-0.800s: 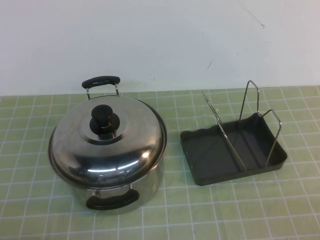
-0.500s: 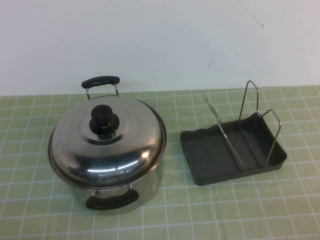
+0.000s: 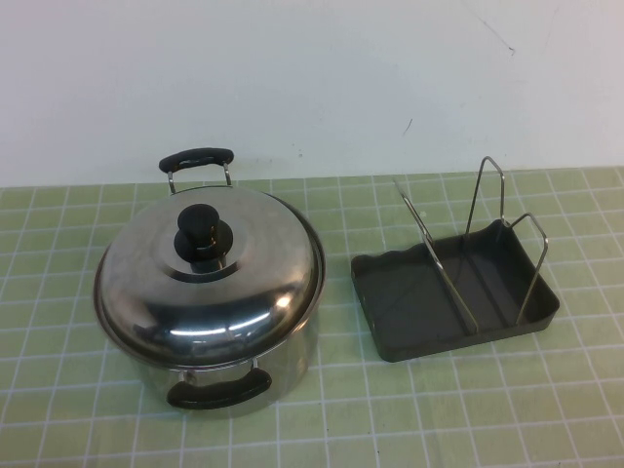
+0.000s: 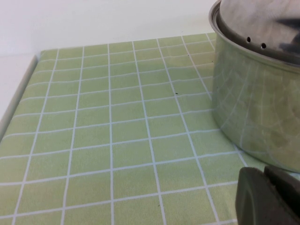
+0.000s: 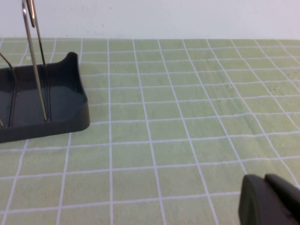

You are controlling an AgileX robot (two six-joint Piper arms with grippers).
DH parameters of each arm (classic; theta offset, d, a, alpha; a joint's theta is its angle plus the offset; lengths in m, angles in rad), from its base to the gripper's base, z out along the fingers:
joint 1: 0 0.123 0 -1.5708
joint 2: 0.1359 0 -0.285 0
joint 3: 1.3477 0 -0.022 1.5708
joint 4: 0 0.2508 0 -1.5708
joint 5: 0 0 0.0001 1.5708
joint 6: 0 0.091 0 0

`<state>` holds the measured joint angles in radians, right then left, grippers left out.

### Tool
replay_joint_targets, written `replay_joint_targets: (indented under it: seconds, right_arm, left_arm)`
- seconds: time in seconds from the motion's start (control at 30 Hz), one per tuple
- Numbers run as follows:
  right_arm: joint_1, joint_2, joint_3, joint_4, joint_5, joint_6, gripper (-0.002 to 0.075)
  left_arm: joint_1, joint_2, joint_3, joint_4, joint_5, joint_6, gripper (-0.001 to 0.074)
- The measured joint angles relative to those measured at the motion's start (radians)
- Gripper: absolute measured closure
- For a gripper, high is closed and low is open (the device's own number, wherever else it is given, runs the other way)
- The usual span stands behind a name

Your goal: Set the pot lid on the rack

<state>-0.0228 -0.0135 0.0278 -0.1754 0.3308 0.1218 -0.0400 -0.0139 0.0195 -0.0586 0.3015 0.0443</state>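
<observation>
The lid lifts off the pot by the pot lid's black knob (image 3: 200,226). So my left gripper should go there next and close on it.
The pot lid (image 3: 229,292), shiny steel with a black knob (image 3: 198,226), sits closed on the steel pot (image 3: 297,356) at the left of the green mat. The rack (image 3: 458,343), a dark grey tray with wire loops (image 3: 485,195), stands to the pot's right and holds nothing. Neither gripper shows in the high view. My left gripper (image 4: 260,176) is shut and empty, low over the mat beside the pot's wall (image 4: 253,112), below the lid's rim (image 4: 253,28). My right gripper (image 5: 263,180) is shut and empty, low over the mat, apart from the rack's corner (image 5: 61,117).
The green tiled mat (image 3: 390,419) covers the table up to a white back wall (image 3: 312,78). The pot's black handles stick out at the back (image 3: 198,157) and front (image 3: 216,390). The mat's left edge (image 4: 21,89) shows in the left wrist view.
</observation>
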Motion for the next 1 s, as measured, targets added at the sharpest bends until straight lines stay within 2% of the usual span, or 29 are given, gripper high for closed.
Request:
replay_joint_targets:
  seconds: [0.4, 0.47, 0.6, 0.67, 0.8, 1.0]
  right_arm:
    - [0.000, 0.000, 0.000, 0.000, 0.000, 0.000, 0.0727]
    - [0.000, 0.000, 0.000, 0.000, 0.000, 0.000, 0.0727]
    - [0.000, 0.000, 0.000, 0.000, 0.000, 0.000, 0.0727]
    - [0.000, 0.000, 0.000, 0.000, 0.000, 0.000, 0.0727]
    - [0.000, 0.000, 0.000, 0.000, 0.000, 0.000, 0.0727]
    - [0.000, 0.000, 0.000, 0.000, 0.000, 0.000, 0.0727]
  left_arm:
    - [0.000, 0.000, 0.000, -0.041, -0.005, 0.000, 0.0738]
    - [0.000, 0.000, 0.000, -0.179, -0.026, -0.044, 0.0738]
    - [0.000, 0.000, 0.002, -0.706, -0.118, -0.258, 0.0738]
    - [0.000, 0.000, 0.002, -0.909, -0.192, -0.292, 0.0738]
    - [0.000, 0.000, 0.002, -1.040, -0.339, -0.199, 0.0738]
    - [0.000, 0.000, 0.002, -1.072, -0.336, -0.098, 0.0738]
